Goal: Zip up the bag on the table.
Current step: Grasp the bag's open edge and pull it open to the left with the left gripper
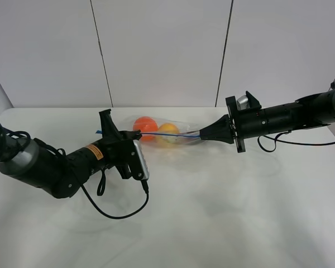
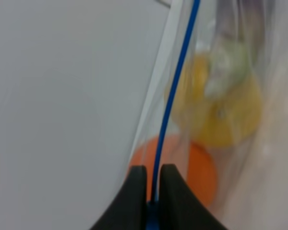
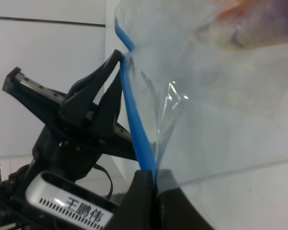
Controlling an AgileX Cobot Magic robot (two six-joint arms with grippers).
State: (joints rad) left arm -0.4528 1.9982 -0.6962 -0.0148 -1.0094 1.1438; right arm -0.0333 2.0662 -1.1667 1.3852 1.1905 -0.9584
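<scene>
Next, I release the blue zipper strip at its loose end (image 1: pixel 97 129) with my left gripper, near the wall panels past the orange piece of produce.
The clear bag (image 1: pixel 181 137) is held stretched above the white table (image 1: pixel 212 212), its blue zipper strip (image 1: pixel 167 134) taut between both grippers. An orange piece of produce (image 1: pixel 145 125) and a yellow one (image 1: pixel 168 130) show through it. My left gripper (image 1: pixel 133 135) is shut on the strip short of its left end; in the left wrist view the fingers (image 2: pixel 134 191) clamp the blue strip (image 2: pixel 170 105) with the orange (image 2: pixel 194 170) and yellow produce (image 2: pixel 230 115) behind. My right gripper (image 1: pixel 203 134) is shut on the strip's right end; in the right wrist view its fingers (image 3: pixel 141 201) pinch the strip (image 3: pixel 134 124).
A black cable (image 1: pixel 120 209) from the left arm loops on the table in front of it. A cable (image 1: pixel 268 144) hangs under the right arm. White wall panels stand behind the table.
</scene>
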